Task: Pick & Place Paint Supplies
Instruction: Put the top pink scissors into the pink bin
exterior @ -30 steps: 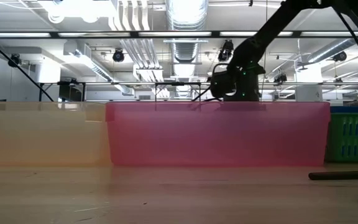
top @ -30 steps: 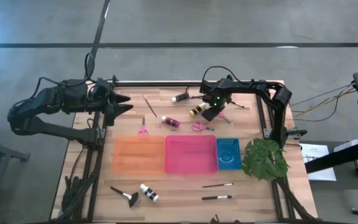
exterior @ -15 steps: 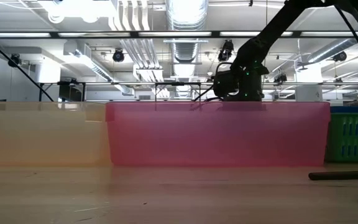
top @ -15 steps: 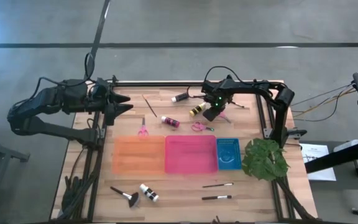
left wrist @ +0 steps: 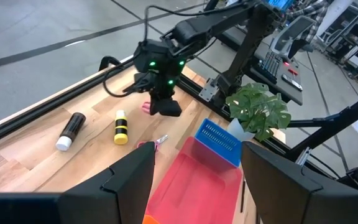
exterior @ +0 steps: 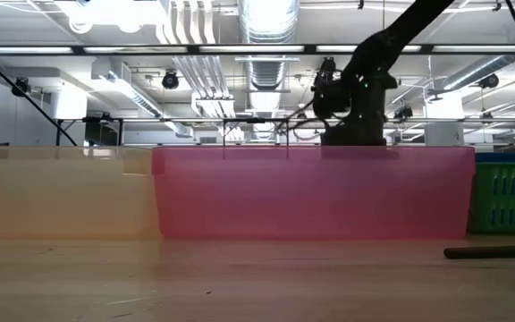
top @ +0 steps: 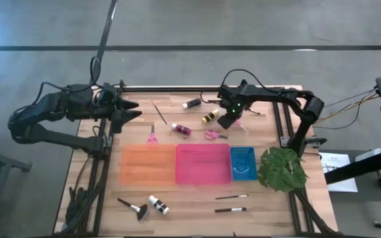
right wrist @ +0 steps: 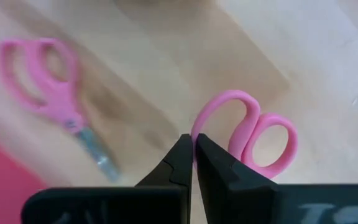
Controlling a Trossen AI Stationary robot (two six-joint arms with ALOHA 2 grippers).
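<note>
My right gripper is going to put the pink scissors down inside the pink tray [top: 198, 170], a little toward its near edge.
My right gripper [top: 229, 119] hangs over the far middle of the table, pointing down, shut on a pair of pink-handled scissors [right wrist: 247, 134]. A second pair of pink scissors [top: 211, 134] lies flat just nearer, and a third [top: 151, 137] lies to the left. A yellow bottle [top: 210, 116], a pink bottle [top: 181, 128] and a black bottle [top: 191, 103] lie on their sides close by. My left gripper [top: 134, 110] waits open at the far left, above the table. My right gripper pinches the rim of one handle loop [right wrist: 197, 129] of the scissors between its two fingers, coming from above and pointing down. Both loops stick out to one side of the fingers. The blades are hidden under the gripper, so I cannot tell if the scissors are clear of the table.
An orange tray [top: 148, 164], a pink tray [top: 203, 164] and a blue basket [top: 243, 162] stand in a row mid-table, with a green plant [top: 282, 169] to their right. Dark brushes [top: 232, 196] and a white-and-black bottle [top: 158, 204] lie along the near edge.
My right gripper has risen a little, its fingers still hidden behind the pink tray in the low view, and its elbow has swung toward the table's right edge. The left arm has kept still.
</note>
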